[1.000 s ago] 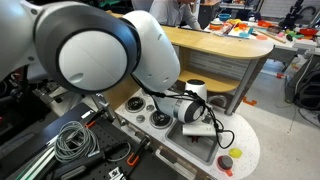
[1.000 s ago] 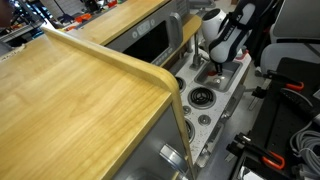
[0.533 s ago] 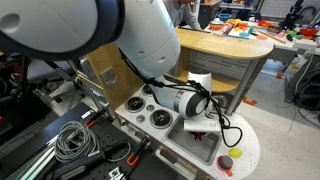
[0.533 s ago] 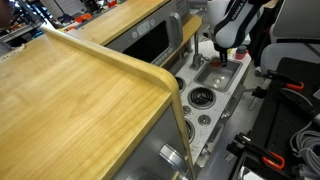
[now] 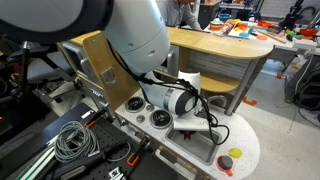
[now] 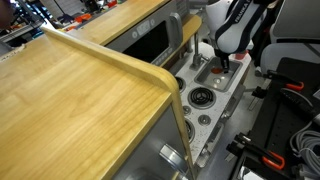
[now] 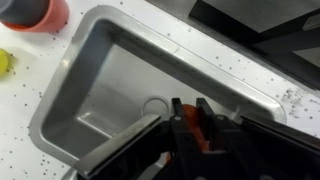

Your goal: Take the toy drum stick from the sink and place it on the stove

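Observation:
The robot's gripper needs to release the orange-red toy drum stick on the round stove burner (image 5: pixel 160 120) nearest to the grey sink.
In the wrist view my gripper (image 7: pixel 188 106) is shut on the orange-red toy drum stick (image 7: pixel 190 128), which shows between the two black fingers. It hangs over the grey metal sink (image 7: pixel 90 45), near the basin's right side and drain ring. In both exterior views the gripper (image 5: pixel 203 124) (image 6: pixel 224 62) points down over the sink (image 5: pixel 205 152) (image 6: pixel 208 78). The stove with its round burners (image 5: pixel 150 112) (image 6: pixel 202 97) lies beside the sink on the white toy kitchen top. The drum stick shows below the gripper in both exterior views.
A red toy (image 7: pixel 35 12) (image 5: pixel 226 161) and a yellow toy (image 7: pixel 4 62) (image 5: pixel 237 152) lie on the white counter beyond the sink. A wooden table (image 6: pixel 70 110) stands beside the toy kitchen. Cables (image 5: pixel 72 140) lie on the floor.
The wrist has shifted along the counter from the sink's middle toward the stove side, with the gripper still shut on the drum stick.

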Controlling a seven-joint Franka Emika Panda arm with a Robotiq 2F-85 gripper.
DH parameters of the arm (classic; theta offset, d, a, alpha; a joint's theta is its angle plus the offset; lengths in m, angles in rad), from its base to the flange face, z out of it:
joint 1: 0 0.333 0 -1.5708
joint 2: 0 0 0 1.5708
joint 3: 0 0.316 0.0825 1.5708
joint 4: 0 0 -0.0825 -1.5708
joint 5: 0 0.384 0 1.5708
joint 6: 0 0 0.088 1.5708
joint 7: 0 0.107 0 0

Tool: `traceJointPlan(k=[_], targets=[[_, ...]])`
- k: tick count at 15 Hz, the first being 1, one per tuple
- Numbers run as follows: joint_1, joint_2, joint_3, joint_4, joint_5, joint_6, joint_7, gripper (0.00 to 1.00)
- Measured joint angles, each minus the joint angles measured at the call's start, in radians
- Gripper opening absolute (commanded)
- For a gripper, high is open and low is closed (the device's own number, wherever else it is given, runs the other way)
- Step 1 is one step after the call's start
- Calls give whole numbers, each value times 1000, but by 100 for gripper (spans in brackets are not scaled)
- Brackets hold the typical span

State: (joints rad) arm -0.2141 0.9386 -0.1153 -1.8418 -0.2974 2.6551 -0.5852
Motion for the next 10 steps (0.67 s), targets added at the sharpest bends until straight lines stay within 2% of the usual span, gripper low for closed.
traceJointPlan(k=[10], targets=[[10, -2, 84, 12, -18, -3, -113, 5]])
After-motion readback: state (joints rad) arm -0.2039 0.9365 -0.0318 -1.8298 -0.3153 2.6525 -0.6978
